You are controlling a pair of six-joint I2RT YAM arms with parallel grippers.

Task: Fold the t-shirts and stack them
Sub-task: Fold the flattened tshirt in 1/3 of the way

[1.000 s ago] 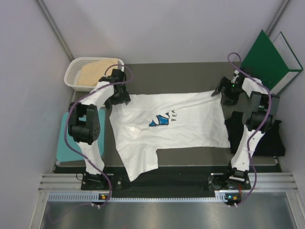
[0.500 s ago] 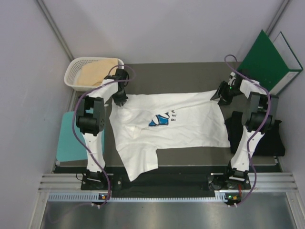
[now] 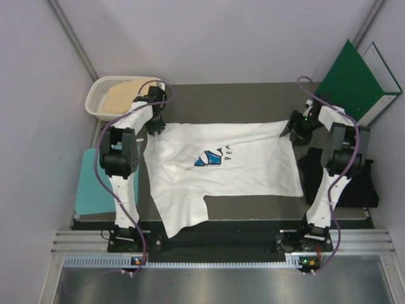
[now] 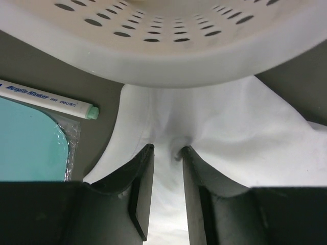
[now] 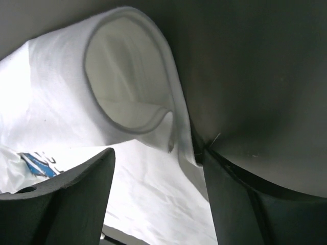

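Observation:
My right gripper needs to move over and pinch the raised edge of the upper hem (image 5: 164,130), because the lower edge of the t-shirt's hem lies against one of its open fingers.
The white t-shirt (image 3: 240,168) with the blue print lies spread on the dark mat. At its far left corner my left gripper (image 3: 154,125) is low, jaws narrow, pinching a pucker of white cloth (image 4: 166,149). At the shirt's far right corner (image 5: 127,76), my right gripper (image 3: 292,128) stands part open, with the bottom hem against its right finger (image 5: 225,189). A black t-shirt (image 3: 362,185) lies at the right, under the right arm. The tan-peach t-shirt (image 3: 126,95) sits in the basket.
A white basket (image 3: 96,101) stands at the far left, its rim just beyond my left fingers (image 4: 168,61). A marker pen (image 4: 48,99) and a teal board (image 3: 88,190) lie left of the white shirt, on the mat. A green binder (image 3: 354,76) leans at the far right.
My left gripper closed from wide open onto the shirt's far left corner and shifted slightly toward the basket. The right gripper narrowed at the bottom hem's far corner.

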